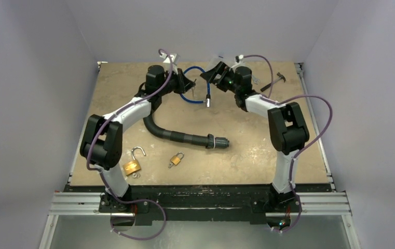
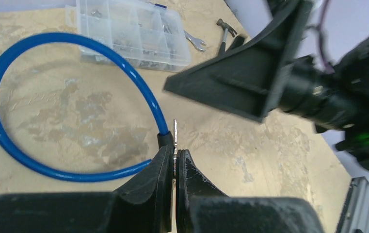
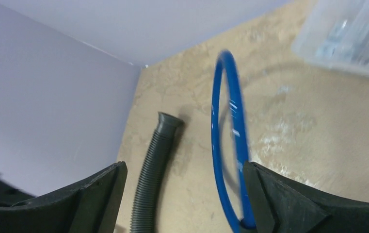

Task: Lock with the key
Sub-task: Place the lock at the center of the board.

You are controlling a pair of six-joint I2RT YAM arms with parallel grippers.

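Next, I let the silver key go from my left gripper on the table [image 1: 209, 94] [image 2: 166, 136] by the end of the blue cable loop, near the clear parts box.
My left gripper [image 1: 186, 83] [image 2: 175, 153] is at the far middle of the table, shut on a thin silver key [image 2: 175, 132] whose blade sticks out past the fingertips. My right gripper [image 1: 212, 72] [image 3: 184, 167] is open and empty, facing the left one; one of its black fingers [image 2: 240, 80] shows in the upper right of the left wrist view. A brass padlock with its shackle swung open [image 1: 133, 164] and a smaller brass padlock [image 1: 175, 159] lie near the front left, far from both grippers.
A blue cable loop [image 1: 195, 87] [image 2: 8, 141] [image 3: 226, 131] is in the air between the grippers. A black corrugated hose [image 1: 179, 135] [image 3: 151, 170] crosses the middle. A clear parts box [image 2: 129, 34], a wrench [image 2: 194, 41] and a hammer [image 1: 275, 80] lie at the back right.
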